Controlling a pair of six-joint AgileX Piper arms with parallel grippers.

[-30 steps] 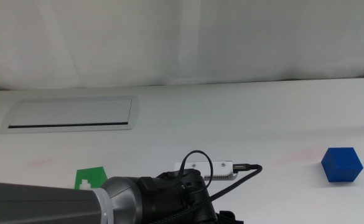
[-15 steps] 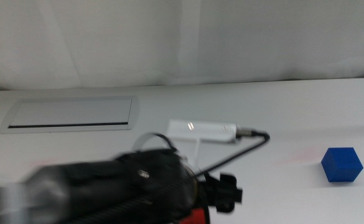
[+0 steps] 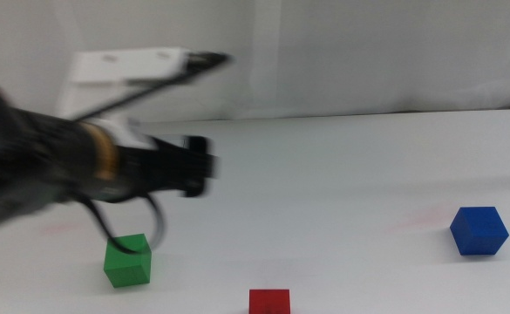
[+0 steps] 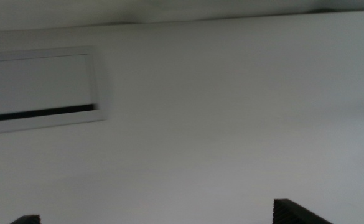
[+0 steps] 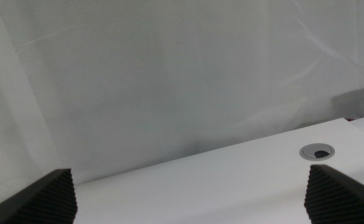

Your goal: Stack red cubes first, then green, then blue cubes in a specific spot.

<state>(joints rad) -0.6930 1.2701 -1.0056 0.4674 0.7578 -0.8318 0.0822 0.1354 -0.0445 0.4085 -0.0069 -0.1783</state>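
Observation:
I should next lower my left gripper to the sides of the green cube (image 3: 130,269) and close it there, because green comes after red in the stack.
The red cube (image 3: 269,302) sits at the table's front edge, near the middle. Left of it and slightly farther back stands the green cube (image 3: 128,260). Far to the right is the blue cube (image 3: 479,230). All three stand apart. My left gripper (image 3: 200,166) hovers, blurred, above the table behind the green cube and touches no cube. In the left wrist view the left gripper (image 4: 163,216) is open, with only bare table between its jaws. The right gripper (image 5: 188,193) is open and empty, and is out of the middle view.
A grey recessed cover plate (image 4: 38,87) lies in the table at the back left. A round cable grommet (image 5: 317,151) sits near the table's right edge. A white curtain hangs behind the table.
The left arm rose from the front edge and swung up and to the left. The red and green cubes, covered before, now show. The blue cube has not moved.

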